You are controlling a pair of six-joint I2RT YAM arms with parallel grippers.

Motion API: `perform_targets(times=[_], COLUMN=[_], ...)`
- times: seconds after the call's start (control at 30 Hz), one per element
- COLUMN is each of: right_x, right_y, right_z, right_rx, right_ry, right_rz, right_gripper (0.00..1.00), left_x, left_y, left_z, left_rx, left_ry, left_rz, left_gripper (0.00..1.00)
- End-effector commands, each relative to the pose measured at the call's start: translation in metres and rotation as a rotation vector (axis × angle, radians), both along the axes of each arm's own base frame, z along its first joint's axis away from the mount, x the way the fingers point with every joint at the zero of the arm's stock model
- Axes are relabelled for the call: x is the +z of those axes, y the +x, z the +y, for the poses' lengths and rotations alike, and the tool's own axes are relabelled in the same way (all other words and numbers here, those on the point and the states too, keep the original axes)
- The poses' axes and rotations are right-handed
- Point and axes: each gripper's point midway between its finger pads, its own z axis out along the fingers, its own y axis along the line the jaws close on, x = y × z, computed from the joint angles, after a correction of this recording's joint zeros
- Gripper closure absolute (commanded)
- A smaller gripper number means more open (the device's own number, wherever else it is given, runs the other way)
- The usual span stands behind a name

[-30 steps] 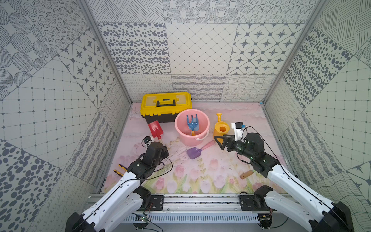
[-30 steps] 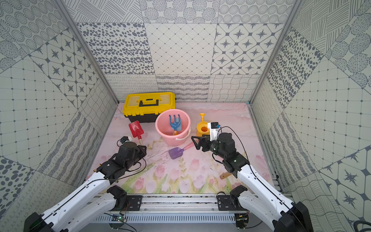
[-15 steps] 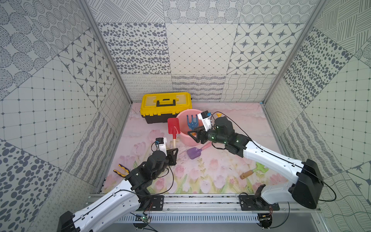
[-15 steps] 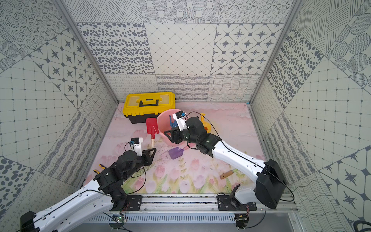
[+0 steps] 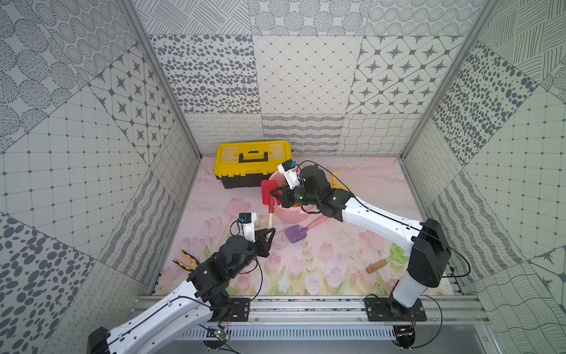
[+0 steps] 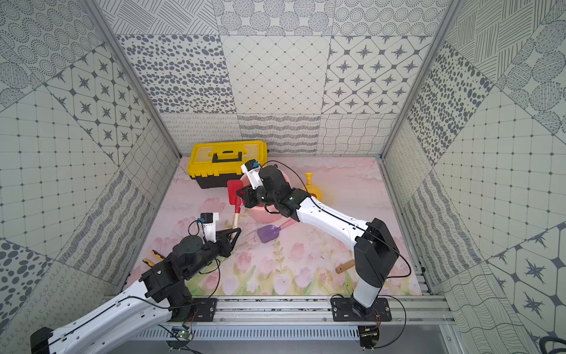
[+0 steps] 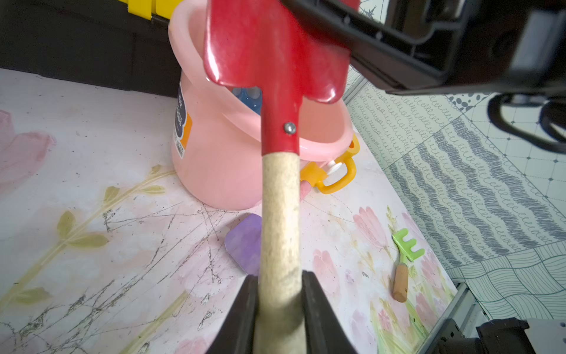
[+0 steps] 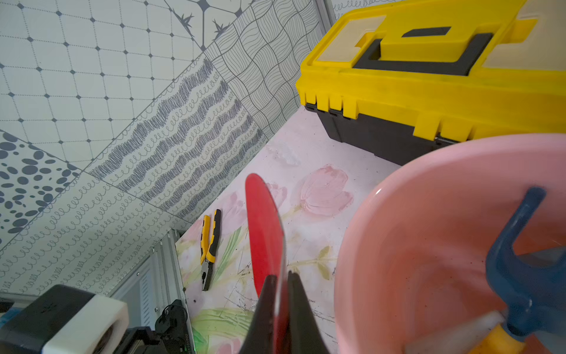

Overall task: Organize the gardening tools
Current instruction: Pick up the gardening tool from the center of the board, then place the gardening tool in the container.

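My right gripper will let go of the red spade inside the pink bucket (image 5: pixel 296 190) (image 8: pixel 530 280), against the blue rake.
A red spade (image 5: pixel 269 191) (image 6: pixel 234 193) with a wooden handle stands upright in the air beside the pink bucket (image 5: pixel 291 216). My left gripper (image 5: pixel 269 231) (image 7: pixel 279 275) is shut on the handle's lower end. My right gripper (image 5: pixel 273 193) (image 8: pixel 283 275) is shut on the edge of the red blade (image 8: pixel 263 226). A blue rake (image 8: pixel 520 260) stands inside the bucket (image 8: pixel 428 214). On the mat lie a purple trowel (image 5: pixel 295 233) (image 7: pixel 243 245) with a pink handle and a light green rake (image 5: pixel 395 256) (image 7: pixel 407 245).
A shut yellow toolbox (image 5: pixel 252 159) (image 8: pixel 428 76) stands at the back left. To the right of the bucket sits a yellow watering can (image 6: pixel 312 187). Yellow-and-black pliers (image 5: pixel 186 260) (image 8: pixel 209 245) lie by the left wall. The right arm reaches across the bucket.
The left gripper lifted the red spade off the mat and stood it upright. The right arm swung left over the bucket, and its jaws closed on the blade.
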Motion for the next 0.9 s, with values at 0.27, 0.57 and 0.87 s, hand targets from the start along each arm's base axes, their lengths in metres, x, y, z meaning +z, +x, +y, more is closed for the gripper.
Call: perform_targets(times=[0.27,0.57,0.87], right_x=[0.046,0.129,0.152], right_y=[-0.007,-0.007,0.041], right_z=[-0.020,-0.094,-0.146], right_rx=[-0.039,-0.282,-0.509], right_ry=[0.079,0.141,0.137], right_rz=[-0.130,-0.431,-0.624], right_gripper=[1.00,1.00,1.00], left_x=[0.029,0.029,0.027], left_y=[-0.003,-0.003,-0.003], left_z=[-0.015,-0.007,-0.009], left_rx=[-0.078,-0.038,-0.044], left_ry=[-0.071,-0.093,-0.095], left_rz=[-0.106,-0.106,-0.103], left_gripper=[0.35,0.00,0.01])
